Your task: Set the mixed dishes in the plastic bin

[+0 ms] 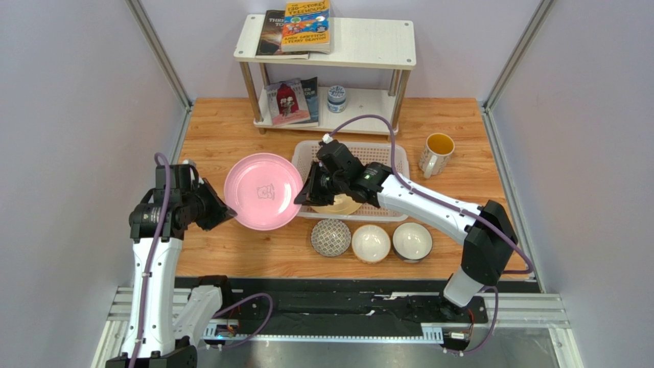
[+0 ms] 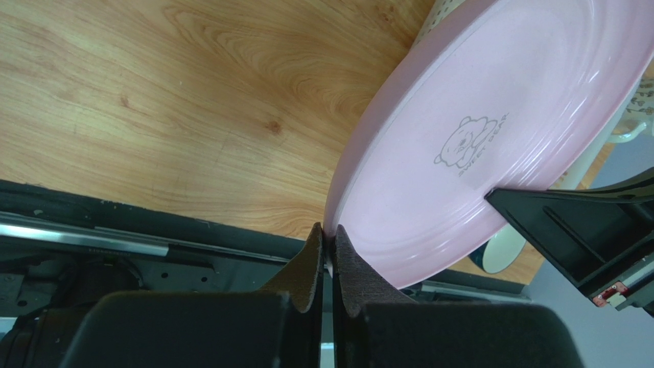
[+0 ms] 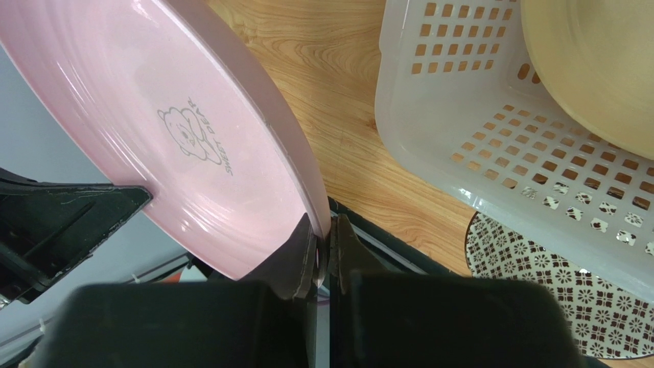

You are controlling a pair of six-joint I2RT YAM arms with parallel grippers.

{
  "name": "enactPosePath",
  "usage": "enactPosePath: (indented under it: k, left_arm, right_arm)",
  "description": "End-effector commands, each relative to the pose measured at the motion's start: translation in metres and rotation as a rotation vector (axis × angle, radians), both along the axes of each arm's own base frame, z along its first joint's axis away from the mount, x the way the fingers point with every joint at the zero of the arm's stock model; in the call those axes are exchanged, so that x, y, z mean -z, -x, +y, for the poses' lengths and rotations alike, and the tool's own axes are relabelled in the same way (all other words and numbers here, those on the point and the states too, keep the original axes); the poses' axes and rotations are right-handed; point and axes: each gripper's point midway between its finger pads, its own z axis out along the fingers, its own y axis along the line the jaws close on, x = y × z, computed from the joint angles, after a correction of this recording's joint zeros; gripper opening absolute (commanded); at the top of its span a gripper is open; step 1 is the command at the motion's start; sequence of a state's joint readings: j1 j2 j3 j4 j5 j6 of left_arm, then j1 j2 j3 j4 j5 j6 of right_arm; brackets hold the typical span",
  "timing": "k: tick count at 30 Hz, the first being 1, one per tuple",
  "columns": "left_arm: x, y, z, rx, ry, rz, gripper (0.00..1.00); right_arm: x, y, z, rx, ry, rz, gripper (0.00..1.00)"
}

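Observation:
My right gripper is going to release the pink plate on top of the pale yellow plate (image 1: pixel 335 189) in the plastic bin.
The pink plate (image 1: pixel 262 190) hangs above the table between both arms, just left of the plastic bin (image 1: pixel 388 156). My left gripper (image 1: pixel 227 212) is shut on the plate's left rim (image 2: pixel 331 230). On the opposite rim (image 3: pixel 321 226) my right gripper (image 1: pixel 301 196) is shut as well. A pale yellow plate (image 1: pixel 338 205) lies inside the bin (image 3: pixel 460 153). In front of the bin stand a grey patterned bowl (image 1: pixel 331 237) and two white bowls (image 1: pixel 371 242) (image 1: pixel 412 241). A mug with a yellow inside (image 1: pixel 437 152) stands right of the bin.
A white two-tier shelf (image 1: pixel 384 46) with books and a small blue-white jar (image 1: pixel 336 98) stands behind the bin. Grey walls close in both sides. The dark rail of the arm bases runs along the near edge.

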State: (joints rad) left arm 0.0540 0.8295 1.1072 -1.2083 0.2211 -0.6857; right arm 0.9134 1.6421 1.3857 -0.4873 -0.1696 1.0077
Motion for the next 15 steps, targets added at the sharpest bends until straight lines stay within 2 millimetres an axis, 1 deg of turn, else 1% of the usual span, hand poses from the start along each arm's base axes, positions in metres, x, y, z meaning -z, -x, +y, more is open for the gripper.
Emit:
enactPosePath:
  k: [1,2,3,4,5,6,7,8,9,10,11,12,13,14,15]
  left_arm:
    - [-0.002,-0.001,0.000,0.016,-0.004,-0.025,0.07]
    - [-0.002,-0.002,0.000,0.014,-0.007,-0.022,0.12]
    - [-0.002,-0.002,0.001,0.014,-0.010,-0.019,0.21]
    - [-0.002,-0.003,0.002,0.010,-0.017,-0.011,0.26]
    - [-0.006,-0.003,0.006,-0.001,-0.032,-0.016,0.34]
    - [-0.007,-0.004,0.008,-0.011,-0.044,-0.017,0.47]
    - [-0.009,-0.004,0.010,-0.018,-0.057,-0.017,0.52]
    - [-0.013,-0.004,0.017,-0.042,-0.086,-0.017,0.55]
    - [-0.015,-0.004,0.019,-0.048,-0.098,-0.019,0.61]
    - [-0.016,-0.004,0.022,-0.054,-0.109,-0.014,0.62]
    - [-0.018,-0.004,0.023,-0.054,-0.118,-0.016,0.62]
    - [-0.018,-0.005,0.022,-0.050,-0.118,-0.015,0.62]
    - [-0.018,-0.006,0.022,-0.048,-0.114,-0.009,0.62]
    - [-0.015,-0.005,0.021,-0.046,-0.112,0.001,0.62]
    - [-0.013,-0.004,0.021,-0.045,-0.108,0.006,0.62]
  right_arm:
    - [-0.010,-0.004,0.003,-0.009,0.002,-0.049,0.00]
    - [-0.008,-0.004,-0.002,0.001,0.021,-0.051,0.00]
    - [-0.008,-0.006,-0.006,0.012,0.026,-0.057,0.00]
    - [-0.009,-0.007,-0.010,0.023,0.028,-0.062,0.00]
    - [-0.009,-0.008,-0.018,0.043,0.034,-0.068,0.00]
    - [-0.011,-0.016,-0.028,0.075,0.032,-0.070,0.00]
    - [-0.010,-0.020,-0.036,0.096,0.034,-0.067,0.00]
    - [-0.014,-0.024,-0.044,0.118,0.026,-0.072,0.00]
    - [-0.017,-0.034,-0.063,0.157,0.026,-0.084,0.00]
    - [-0.021,-0.040,-0.073,0.176,0.025,-0.092,0.00]
    - [-0.020,-0.043,-0.087,0.202,0.050,-0.088,0.00]
    - [-0.023,-0.055,-0.110,0.247,0.060,-0.101,0.00]
    - [-0.023,-0.059,-0.122,0.270,0.070,-0.102,0.00]
    - [-0.018,-0.061,-0.134,0.286,0.087,-0.085,0.00]
    - [-0.016,-0.073,-0.155,0.333,0.096,-0.080,0.00]
